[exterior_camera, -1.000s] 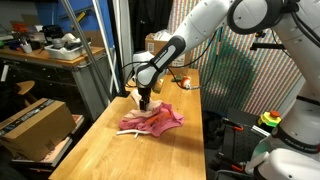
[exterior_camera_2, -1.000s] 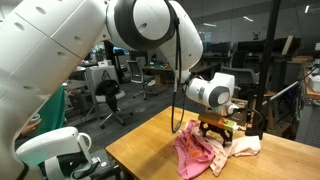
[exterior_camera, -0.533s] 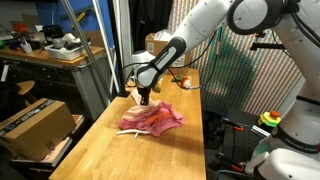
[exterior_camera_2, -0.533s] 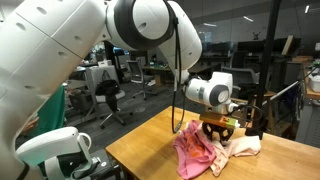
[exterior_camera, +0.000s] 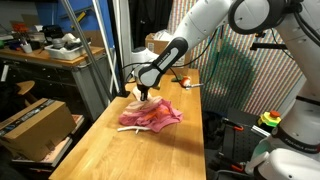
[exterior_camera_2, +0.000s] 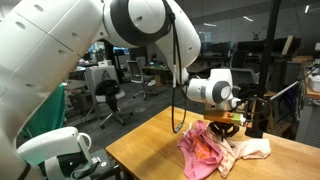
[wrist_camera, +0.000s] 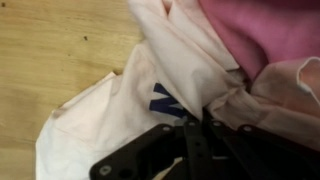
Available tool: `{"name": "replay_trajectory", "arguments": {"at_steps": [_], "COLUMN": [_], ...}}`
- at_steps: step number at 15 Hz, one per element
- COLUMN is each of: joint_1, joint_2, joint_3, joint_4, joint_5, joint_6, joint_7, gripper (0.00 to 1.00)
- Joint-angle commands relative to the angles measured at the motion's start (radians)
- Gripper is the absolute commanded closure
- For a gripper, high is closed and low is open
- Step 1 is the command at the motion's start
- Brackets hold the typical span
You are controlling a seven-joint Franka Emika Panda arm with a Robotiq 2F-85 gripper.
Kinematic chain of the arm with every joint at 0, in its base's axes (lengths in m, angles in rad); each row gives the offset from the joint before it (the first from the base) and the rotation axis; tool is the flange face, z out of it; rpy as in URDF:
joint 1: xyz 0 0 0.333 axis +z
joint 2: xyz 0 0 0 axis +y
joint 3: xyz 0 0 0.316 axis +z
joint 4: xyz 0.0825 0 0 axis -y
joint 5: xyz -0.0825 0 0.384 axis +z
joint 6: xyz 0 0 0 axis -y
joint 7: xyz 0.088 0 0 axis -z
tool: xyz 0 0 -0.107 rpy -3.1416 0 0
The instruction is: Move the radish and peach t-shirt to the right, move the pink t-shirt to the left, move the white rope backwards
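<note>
Next, the gripper releases the peach t-shirt on the wood [exterior_camera: 148,86] between the pink t-shirt and the far box.
A heap of t-shirts lies on the wooden table [exterior_camera: 120,155]. Its pink t-shirt [exterior_camera: 158,117] [exterior_camera_2: 203,150] [wrist_camera: 262,35] is bunched against the pale peach t-shirt [wrist_camera: 120,105] [exterior_camera_2: 258,149], which bears a blue mark. My gripper [exterior_camera: 145,96] [exterior_camera_2: 227,120] [wrist_camera: 196,135] stands over the heap's far end, shut on a fold of the pale peach fabric, which rises toward it. A thin white strand [exterior_camera: 128,130] at the heap's near edge may be the white rope; the cloth hides the rest.
A cardboard box [exterior_camera: 36,124] sits beside the table on the left. Another box [exterior_camera: 156,42] and a round red and white object [exterior_camera: 186,82] lie at the table's far end. A dark object [exterior_camera_2: 252,114] stands just behind the gripper. Bare wood stretches toward the near end.
The jaws went from open to shut on the fabric. The gripper has moved a little toward the far end, drawing the heap slightly with it.
</note>
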Motion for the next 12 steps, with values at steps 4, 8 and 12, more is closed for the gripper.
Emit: {"name": "replay_trajectory", "arguments": {"at_steps": [4,8,12], "joint_1": [0.120,0.183,0.218], "joint_2": [-0.134,-0.202,-0.248], "joint_3": [-0.185,-0.300,-0.386], "joint_4": [-0.081,-0.112,-0.120], "joint_5": [-0.233,-0.381,-0.566], "joint_6": [0.154,0.207,0.207], "joint_7": [0.204,0.361,0.545], "gripper": [0.99,0.99,0.99]}}
